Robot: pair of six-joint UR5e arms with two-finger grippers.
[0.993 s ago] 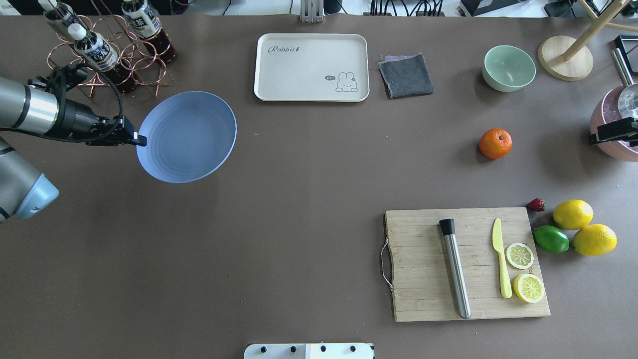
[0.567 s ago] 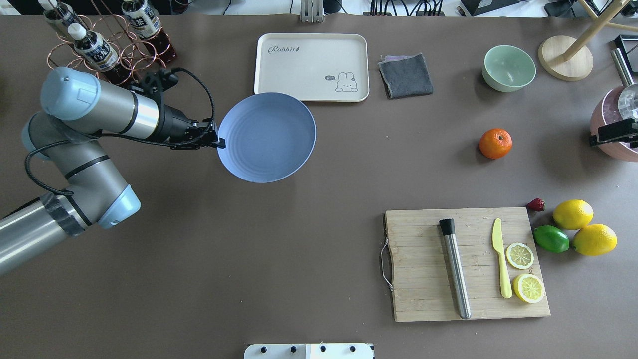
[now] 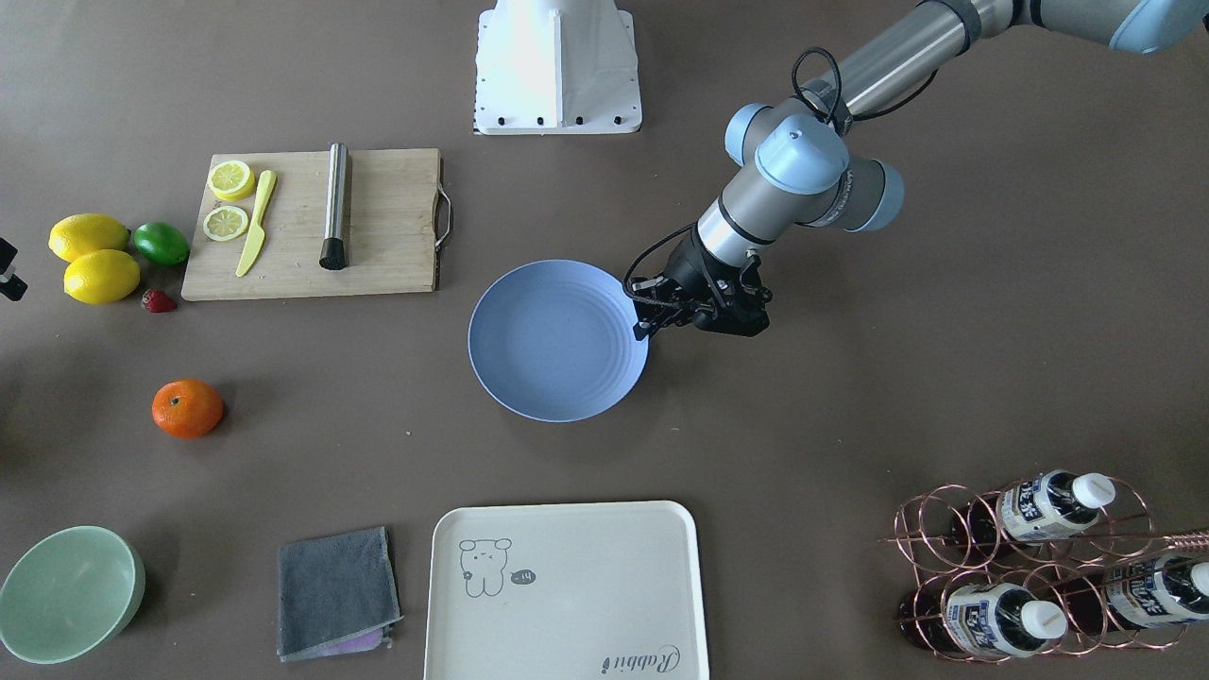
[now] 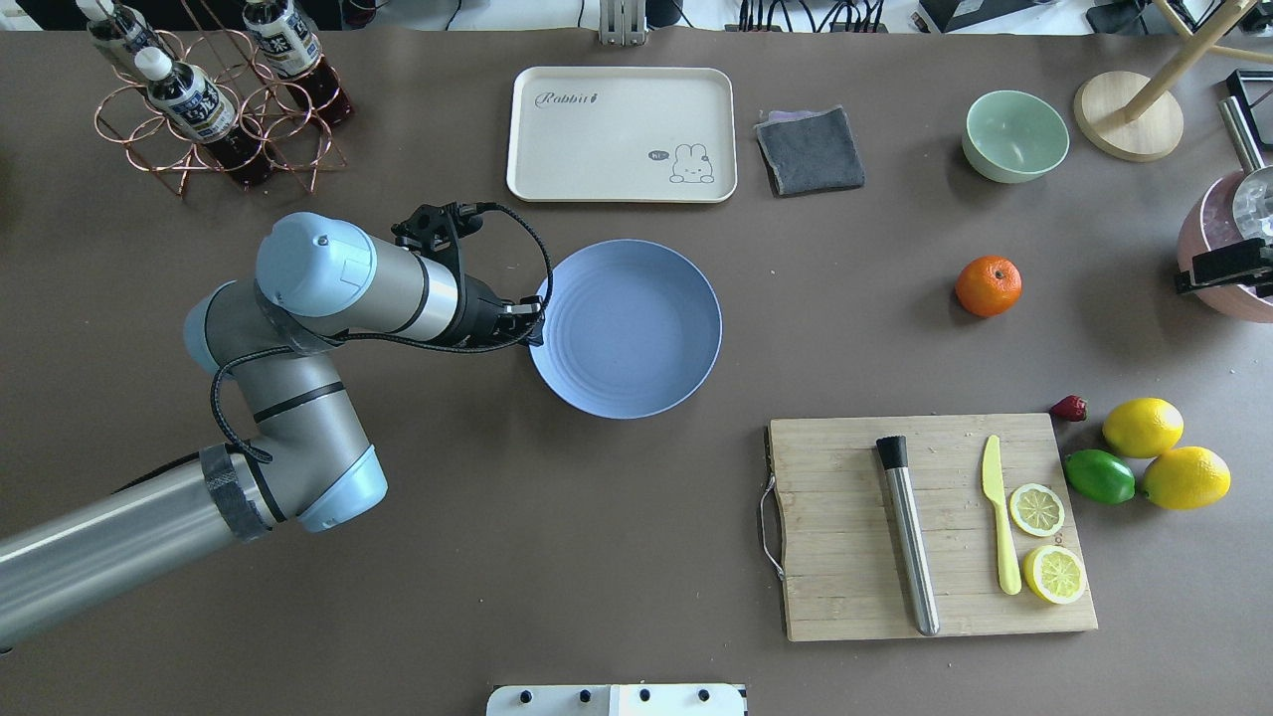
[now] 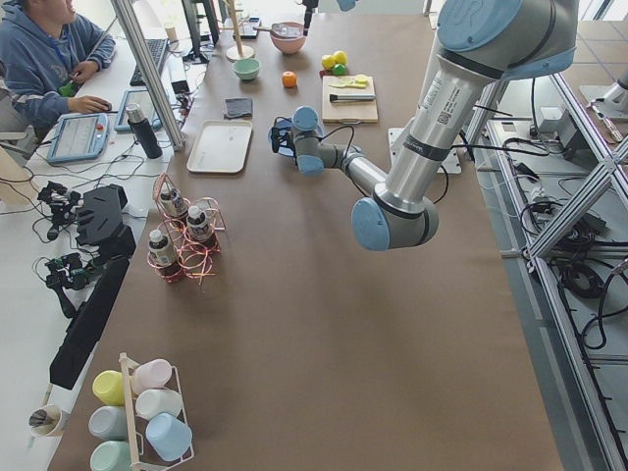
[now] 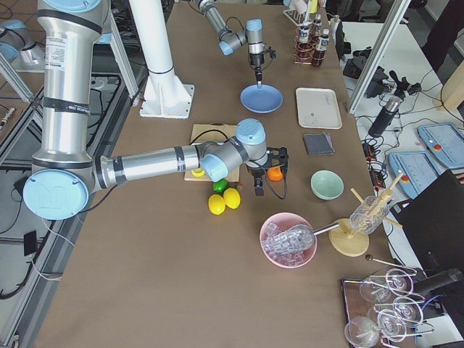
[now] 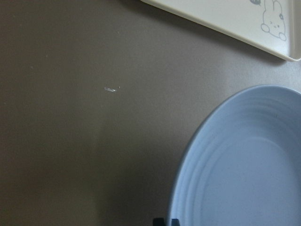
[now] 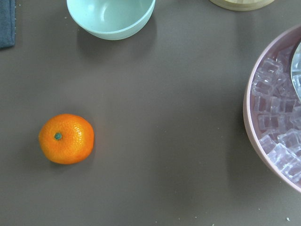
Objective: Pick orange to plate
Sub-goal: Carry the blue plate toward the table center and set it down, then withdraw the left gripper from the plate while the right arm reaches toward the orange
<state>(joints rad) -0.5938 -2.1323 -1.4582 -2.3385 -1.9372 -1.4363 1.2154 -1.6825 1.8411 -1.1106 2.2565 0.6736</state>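
The orange is between the lemons and the pale green bowl. My right gripper goes to it next and closes around the orange's sides (image 3: 188, 408) (image 8: 66, 139).
The periwinkle-blue plate (image 4: 636, 333) lies level near the table's middle, in front of the cream tray. My left gripper (image 4: 537, 323) is shut on the plate's left rim, also seen in the front-facing view (image 3: 646, 324) beside the plate (image 3: 553, 345). I cannot tell whether the plate rests on the table or hangs just over it. The orange (image 4: 989, 286) sits alone on the table far to the plate's right. My right gripper (image 4: 1225, 264) hovers at the right edge, and its wrist view looks down on the orange (image 8: 66, 139). Its fingers do not show clearly.
Behind the plate are a cream tray (image 4: 597, 139), a grey cloth (image 4: 811, 149) and a pale green bowl (image 4: 1014, 134). A cutting board (image 4: 835, 527) holds a muddler, a knife and lemon slices. Lemons (image 4: 1144, 428), a lime (image 4: 1099, 476), a pink ice bowl (image 4: 1218, 234) and a bottle rack (image 4: 214, 109) stand around.
My left arm has carried the plate from the far left, near the bottle rack, rightward to the table's middle. The orange and the right gripper have stayed put.
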